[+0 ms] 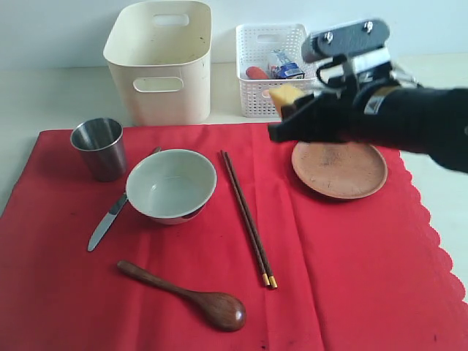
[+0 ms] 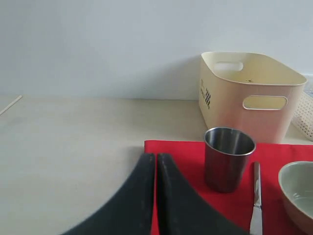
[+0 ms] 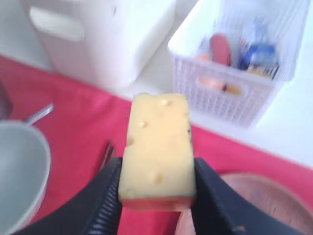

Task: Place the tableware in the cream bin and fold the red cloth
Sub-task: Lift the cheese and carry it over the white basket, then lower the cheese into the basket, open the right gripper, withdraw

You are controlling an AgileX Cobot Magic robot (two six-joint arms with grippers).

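Note:
The yellow cheese block will go down from my right gripper into the white lattice basket, where I need to set it over the red sausage (image 1: pixel 259 70) (image 3: pixel 215 48).
The red cloth (image 1: pixel 351 278) is spread flat on the table. On it lie the steel cup (image 1: pixel 99 148), white bowl (image 1: pixel 171 184), knife (image 1: pixel 108 219), chopsticks (image 1: pixel 248 218), wooden spoon (image 1: pixel 190 296) and brown plate (image 1: pixel 339 170). The cream bin (image 1: pixel 161 66) stands behind the cloth. My right gripper (image 1: pixel 292 121) hovers above the plate's far left rim, shut on a yellow cheese block (image 3: pixel 157 147). My left gripper (image 2: pixel 156 159) is shut and empty, low over the cloth's left edge (image 2: pixel 176 149), short of the cup (image 2: pixel 228 157). It is out of the exterior view.
A white lattice basket (image 1: pixel 272 69) holding food items stands right of the cream bin, just behind the raised cheese. Bare table (image 2: pixel 73 147) lies left of the cloth. The cloth's scalloped edge (image 1: pixel 431 234) runs down the right side.

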